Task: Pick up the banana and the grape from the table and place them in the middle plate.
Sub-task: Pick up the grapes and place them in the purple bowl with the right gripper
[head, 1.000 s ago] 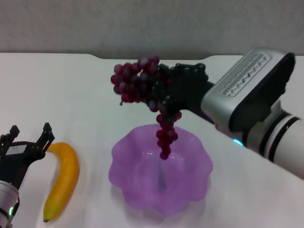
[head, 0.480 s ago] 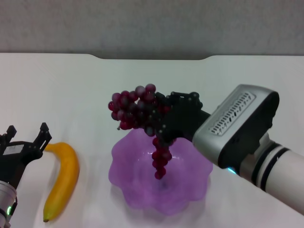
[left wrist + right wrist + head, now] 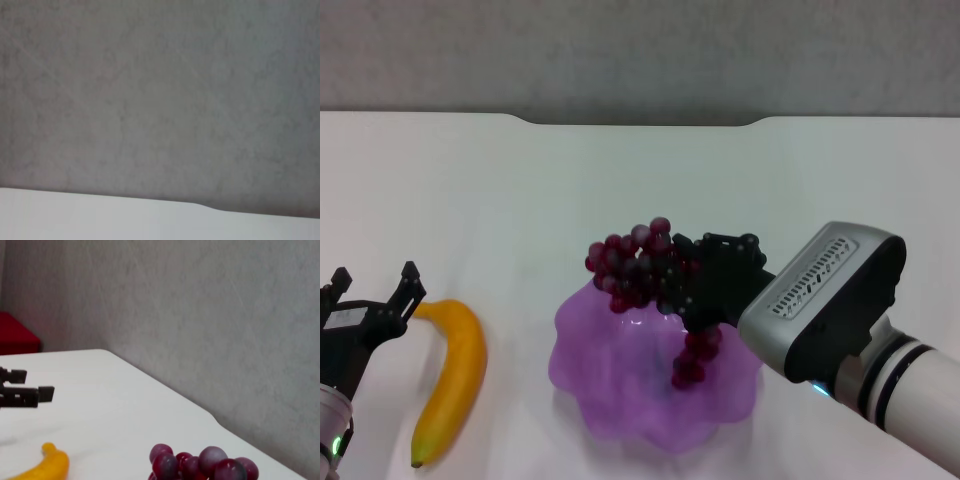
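Next, my right gripper lets go of the grape bunch in the far half of the purple middle plate (image 3: pixel 648 325), towards the grey wall.
My right gripper (image 3: pixel 705 285) is shut on the grape bunch (image 3: pixel 638 265) and holds it low over the purple scalloped middle plate (image 3: pixel 610 400). The bunch's tail (image 3: pixel 692 360) hangs down into the plate. The top of the bunch also shows in the right wrist view (image 3: pixel 205 465). The yellow-orange banana (image 3: pixel 452 375) lies on the white table (image 3: pixel 470 190) left of the plate; its end shows in the right wrist view (image 3: pixel 45 467). My left gripper (image 3: pixel 375 285) is open and empty, just left of the banana's far end.
The table's far edge has a notch (image 3: pixel 640 122) against a grey wall. A red object (image 3: pixel 17 337) stands beyond the table's far left in the right wrist view. The left wrist view shows only wall and the table edge (image 3: pixel 100 215).
My right gripper has come down and toward me with the grape bunch, from high above the plate to its rim, so the tail now hangs inside. The left arm and banana have hardly moved.
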Motion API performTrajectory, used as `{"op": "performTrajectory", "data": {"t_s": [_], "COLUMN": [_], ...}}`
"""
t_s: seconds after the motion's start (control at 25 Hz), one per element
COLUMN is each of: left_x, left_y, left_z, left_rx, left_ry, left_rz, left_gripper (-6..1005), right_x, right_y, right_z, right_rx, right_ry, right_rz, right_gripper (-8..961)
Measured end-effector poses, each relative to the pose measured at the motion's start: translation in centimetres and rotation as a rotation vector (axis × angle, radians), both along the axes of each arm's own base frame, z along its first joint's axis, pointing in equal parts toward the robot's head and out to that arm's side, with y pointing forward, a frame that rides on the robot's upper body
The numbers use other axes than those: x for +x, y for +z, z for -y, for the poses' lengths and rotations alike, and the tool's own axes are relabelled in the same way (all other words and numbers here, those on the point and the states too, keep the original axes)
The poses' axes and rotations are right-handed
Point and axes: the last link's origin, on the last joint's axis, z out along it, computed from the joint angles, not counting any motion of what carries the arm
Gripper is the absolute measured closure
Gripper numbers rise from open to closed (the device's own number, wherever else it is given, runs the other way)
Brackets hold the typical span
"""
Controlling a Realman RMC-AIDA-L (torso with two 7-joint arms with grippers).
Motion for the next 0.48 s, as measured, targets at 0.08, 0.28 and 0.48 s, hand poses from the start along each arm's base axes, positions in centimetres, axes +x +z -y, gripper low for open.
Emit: {"op": "performTrajectory", "data": {"t_s": [0.08,0.28,0.48], "left_x": [0.0,0.0,0.0], "left_y": [0.0,0.0,0.0], "left_z": [0.0,0.0,-0.1], "left_rx": [0.0,-0.001,-0.003], "left_ry": [0.001,0.0,-0.001], "left_rz": [0.001,0.0,-0.002], "left_gripper": [106,106,106], "right_x": [0.5,1.6,3.2], "right_y": [-0.2,-1.0,-1.6], "right_z": [0.1,0.3,0.1], "right_rx": [-0.001,-0.01,-0.032], "right_ry": [-0.008,-0.027,-0.087], "right_rz": [0.006,0.019,0.025], "right_gripper": [703,703,706]}}
